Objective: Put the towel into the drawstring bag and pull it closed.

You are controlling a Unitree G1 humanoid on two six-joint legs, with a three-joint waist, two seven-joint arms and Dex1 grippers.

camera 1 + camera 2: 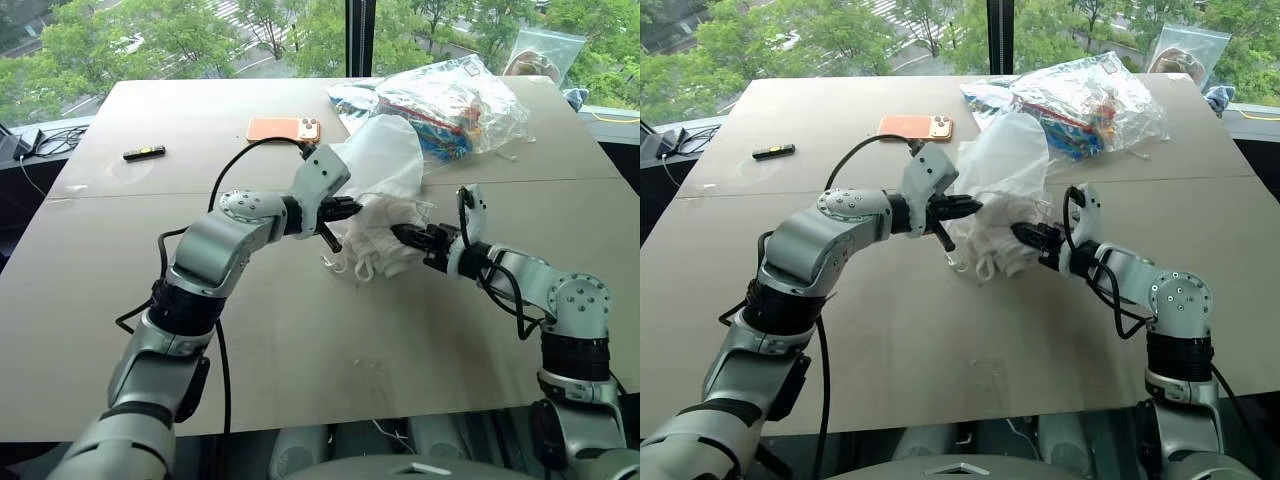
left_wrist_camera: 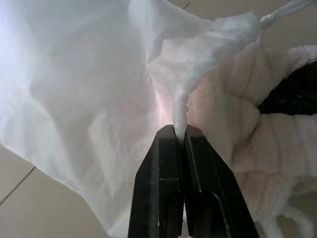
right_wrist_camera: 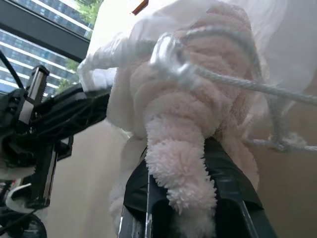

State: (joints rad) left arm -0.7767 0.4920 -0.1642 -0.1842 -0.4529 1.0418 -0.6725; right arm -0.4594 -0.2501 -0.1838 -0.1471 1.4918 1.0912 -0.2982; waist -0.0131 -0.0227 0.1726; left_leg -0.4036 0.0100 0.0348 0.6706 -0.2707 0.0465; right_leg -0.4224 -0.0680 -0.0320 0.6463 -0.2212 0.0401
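The robot's right gripper will release the pale pink terry towel just inside the opening of the drawstring bag (image 1: 354,226).
The drawstring bag (image 1: 375,165), thin translucent white fabric, lies rumpled at the table's middle. My left gripper (image 1: 345,210) is shut on a fold of its rim (image 2: 179,106), fingers (image 2: 163,183) pressed together. The pale pink terry towel (image 3: 183,148) sits at the bag's mouth, below and right of that pinch. My right gripper (image 1: 405,236) comes in from the right and is shut on the towel, a fluffy end bulging out between its fingers. A white cord (image 3: 237,82) with a knot crosses over the towel.
A clear plastic bag of colourful items (image 1: 455,105) lies just behind the drawstring bag. An orange phone (image 1: 284,129) and a small black stick (image 1: 144,153) rest further left. Another clear bag (image 1: 545,50) stands at the back right corner. Cables lie at the left edge.
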